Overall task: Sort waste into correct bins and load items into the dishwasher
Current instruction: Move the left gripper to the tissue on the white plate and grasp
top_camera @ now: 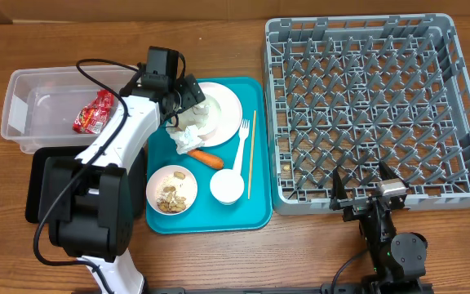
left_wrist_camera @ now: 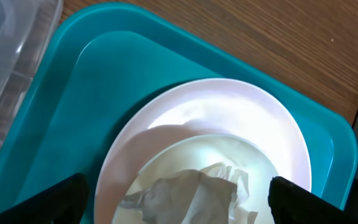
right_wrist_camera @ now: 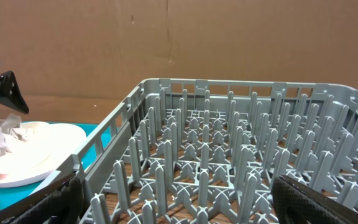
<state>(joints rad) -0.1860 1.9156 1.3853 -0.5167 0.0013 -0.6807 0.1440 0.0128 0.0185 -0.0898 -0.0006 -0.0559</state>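
The crumpled napkin is below my open fingers in the white bowl, so my left gripper should go lower and pinch the napkin's top (left_wrist_camera: pixel 205 179) for the clear tub.
My left gripper (top_camera: pixel 188 96) hangs open over the pale plate (top_camera: pixel 223 110) on the teal tray. In the left wrist view its dark fingertips (left_wrist_camera: pixel 61 198) flank a white bowl (left_wrist_camera: pixel 166 155) on the plate (left_wrist_camera: pixel 229 106), with a crumpled napkin (left_wrist_camera: pixel 191 196) inside and nothing held. Another napkin (top_camera: pixel 188 137), a carrot piece (top_camera: pixel 206 158), a bowl of scraps (top_camera: pixel 171 189), a small cup (top_camera: pixel 227 186), a fork (top_camera: pixel 241 139) and a chopstick (top_camera: pixel 251 155) lie on the tray. The red wrapper (top_camera: pixel 95 112) sits in the clear tub (top_camera: pixel 31 86). My right gripper (top_camera: pixel 364 200) is open at the grey rack's (top_camera: pixel 374 106) near edge.
The black tray (top_camera: pixel 33 184) lies left of the teal tray (top_camera: pixel 255 216), partly under the left arm's elbow. In the right wrist view the rack's pegs (right_wrist_camera: pixel 229 143) fill the space ahead. Bare wooden table surrounds everything.
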